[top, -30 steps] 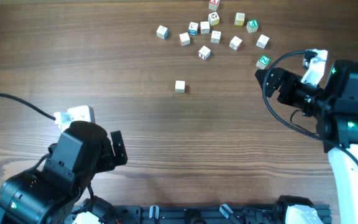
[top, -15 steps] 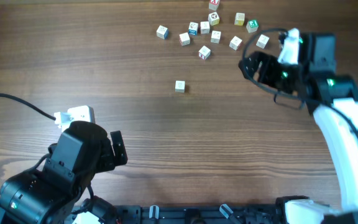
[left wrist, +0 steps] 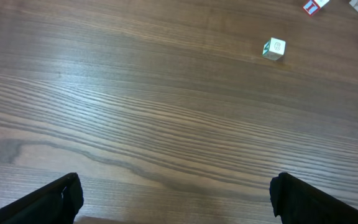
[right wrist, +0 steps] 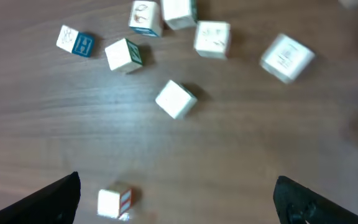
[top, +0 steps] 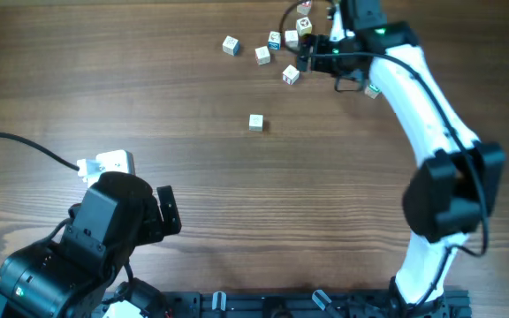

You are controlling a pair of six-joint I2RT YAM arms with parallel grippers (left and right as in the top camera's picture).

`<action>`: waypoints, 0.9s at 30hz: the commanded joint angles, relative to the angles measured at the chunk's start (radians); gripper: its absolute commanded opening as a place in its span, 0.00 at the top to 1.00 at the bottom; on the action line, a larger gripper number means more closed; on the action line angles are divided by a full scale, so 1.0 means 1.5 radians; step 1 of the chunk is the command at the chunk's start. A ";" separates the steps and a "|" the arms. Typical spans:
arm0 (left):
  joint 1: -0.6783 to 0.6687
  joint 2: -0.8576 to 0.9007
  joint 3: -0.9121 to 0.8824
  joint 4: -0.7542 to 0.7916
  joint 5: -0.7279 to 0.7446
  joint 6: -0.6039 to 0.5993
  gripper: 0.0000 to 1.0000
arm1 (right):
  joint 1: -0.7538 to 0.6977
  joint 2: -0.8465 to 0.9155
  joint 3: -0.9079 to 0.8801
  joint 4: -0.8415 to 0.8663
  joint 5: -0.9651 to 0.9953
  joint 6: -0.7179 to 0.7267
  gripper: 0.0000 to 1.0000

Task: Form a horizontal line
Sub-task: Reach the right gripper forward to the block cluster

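The sides of the white cube (top: 291,76) (right wrist: 176,100), the one in the cluster nearest the cube sitting alone, will be gripped by my right gripper.
Several small white letter cubes lie scattered at the table's far side (top: 262,55), loose and at mixed angles. No straight row of three touching cubes shows in any view. One cube (top: 255,123) sits alone nearer the middle and also shows in the left wrist view (left wrist: 273,48). My right gripper (top: 312,50) hovers over the cluster, open and empty (right wrist: 176,190). Below it are a plain white cube (right wrist: 176,99), a teal-marked cube (right wrist: 75,41) and a red-striped cube (right wrist: 114,202) by its left finger. My left gripper (top: 168,210) is open and empty (left wrist: 176,190) at the lower left.
A white camera (top: 106,163) with a black cable is mounted on the left arm. The right arm (top: 431,115) stretches across the table's right side. A red-marked cube (left wrist: 316,5) shows at the left wrist view's top edge.
My right arm has swung from the right side up and left, and its gripper is now over the cube cluster. The left arm and the lone cube have not moved.
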 commanded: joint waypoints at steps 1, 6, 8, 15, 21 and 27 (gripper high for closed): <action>0.004 -0.001 -0.003 0.002 0.004 -0.011 0.00 | 0.005 0.047 0.022 0.037 -0.061 -0.145 0.00; 0.004 -0.001 -0.003 0.002 0.004 -0.011 0.00 | 0.021 0.062 0.022 0.086 -0.051 -0.303 0.00; 0.004 -0.001 -0.003 0.002 0.004 -0.011 0.00 | 0.032 0.066 0.022 0.108 -0.030 -0.363 0.00; 0.004 -0.001 -0.003 0.002 0.004 -0.011 0.00 | 0.055 0.096 0.022 0.182 -0.030 -0.436 0.00; 0.004 -0.001 -0.003 0.002 0.004 -0.011 0.00 | 0.054 0.164 0.022 0.199 -0.030 -0.438 0.03; 0.004 -0.001 -0.003 0.002 0.004 -0.011 0.00 | 0.054 0.193 0.022 0.207 -0.012 -0.460 0.09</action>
